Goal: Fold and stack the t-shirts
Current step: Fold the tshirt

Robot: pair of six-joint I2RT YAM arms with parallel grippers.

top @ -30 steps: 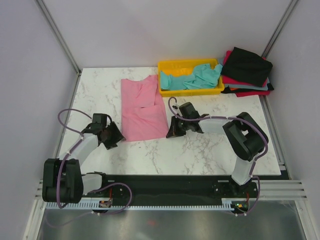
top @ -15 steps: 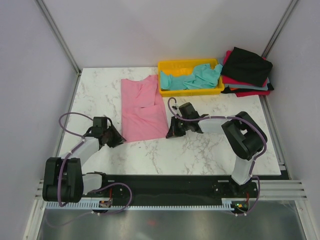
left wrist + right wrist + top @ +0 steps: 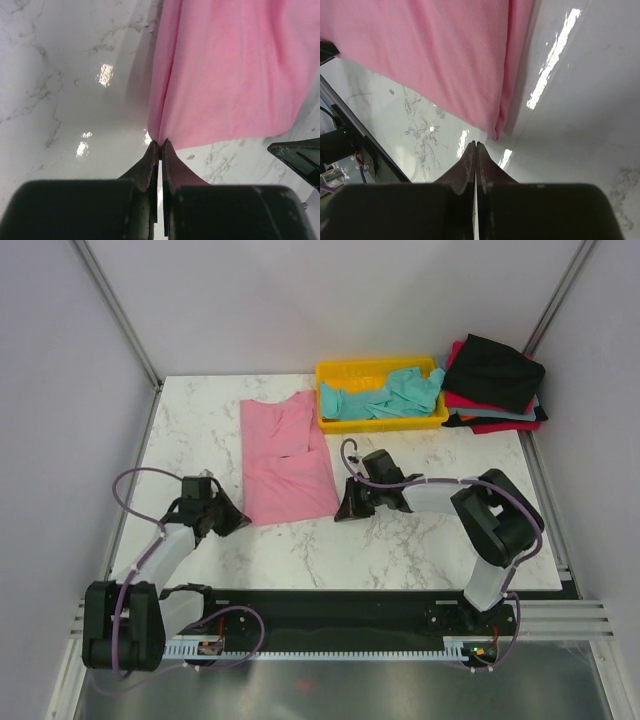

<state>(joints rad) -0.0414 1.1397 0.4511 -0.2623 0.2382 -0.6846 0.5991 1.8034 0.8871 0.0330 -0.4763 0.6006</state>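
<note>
My left gripper will release the corner of the pink t-shirt close to the shirt's far end, along the side farthest from the yellow tray.
The pink t-shirt [image 3: 285, 455] lies folded lengthwise on the marble table [image 3: 420, 540], left of centre. My left gripper [image 3: 240, 522] sits low at the shirt's near left corner. In the left wrist view the left gripper [image 3: 160, 144] is shut, with the pink t-shirt [image 3: 235, 70] pinched at its tips. My right gripper [image 3: 340, 515] rests by the near right corner. In the right wrist view the right gripper [image 3: 476, 144] is shut and empty, and the corner of the pink t-shirt [image 3: 496, 134] lies just beyond the tips, apart from them. A teal t-shirt [image 3: 390, 395] is crumpled in the tray. The black t-shirt [image 3: 495, 370] tops a red one [image 3: 500, 425].
The yellow tray [image 3: 370, 367] stands at the back centre, just right of the pink shirt's top. The stack of folded shirts fills the back right corner. Grey walls close in the table on three sides. Both arm bases sit on the black rail [image 3: 330, 610] at the near edge.
My left gripper has closed on the pink shirt's near left corner, and its arm has shifted a little outward. The right gripper stays shut and has edged slightly nearer.
</note>
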